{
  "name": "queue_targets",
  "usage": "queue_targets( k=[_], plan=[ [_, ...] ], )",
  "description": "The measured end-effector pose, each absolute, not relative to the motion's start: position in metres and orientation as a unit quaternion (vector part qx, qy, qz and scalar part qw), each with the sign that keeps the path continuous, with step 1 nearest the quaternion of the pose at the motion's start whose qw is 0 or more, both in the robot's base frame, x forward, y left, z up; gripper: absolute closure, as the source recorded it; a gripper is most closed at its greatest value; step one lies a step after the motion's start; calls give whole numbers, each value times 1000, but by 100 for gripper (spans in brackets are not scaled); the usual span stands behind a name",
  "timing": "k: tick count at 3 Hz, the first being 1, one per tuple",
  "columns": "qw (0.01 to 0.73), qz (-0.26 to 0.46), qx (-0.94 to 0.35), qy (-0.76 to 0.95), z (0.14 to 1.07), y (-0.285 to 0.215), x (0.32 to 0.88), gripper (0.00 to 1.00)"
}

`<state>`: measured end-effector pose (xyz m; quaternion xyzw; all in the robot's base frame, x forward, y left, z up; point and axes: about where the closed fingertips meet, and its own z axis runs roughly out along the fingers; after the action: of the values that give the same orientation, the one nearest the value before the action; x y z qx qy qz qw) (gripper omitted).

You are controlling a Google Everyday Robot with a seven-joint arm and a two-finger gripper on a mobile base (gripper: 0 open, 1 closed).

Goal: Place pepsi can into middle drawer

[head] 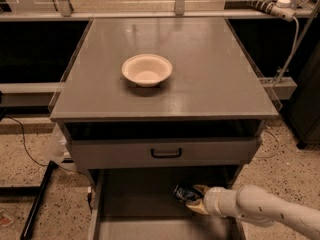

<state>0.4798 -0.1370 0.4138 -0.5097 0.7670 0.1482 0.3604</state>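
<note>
My gripper needs to let go of the pepsi can on the open drawer's gray bottom, roughly (178, 211) below the black handle.
The pepsi can (183, 192), dark blue and shiny, lies tilted low inside the open middle drawer (131, 196), at the right of its gray floor. My gripper (194, 199) reaches in from the lower right on a white arm (265, 210). Its tan fingers (199, 206) are closed around the can's right end. I cannot tell whether the can touches the drawer floor. The drawer's front part runs out of view at the bottom.
A cream bowl (147, 69) sits on the gray cabinet top (210, 84). The closed drawer front with a black handle (166, 153) hangs just above the open drawer. A black frame (35, 204) lies on the floor at left. A power strip (260, 1) and cable are at back right.
</note>
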Motion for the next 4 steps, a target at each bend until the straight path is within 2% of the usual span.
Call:
queue_targets(
  k=[1,3,4],
  plan=[
    [362,202,-526,743,408,-114,465,100],
    [348,225,-562,716,404,-91,442,100],
    [329,221,-565,724,391,-92,437,81]
  ],
)
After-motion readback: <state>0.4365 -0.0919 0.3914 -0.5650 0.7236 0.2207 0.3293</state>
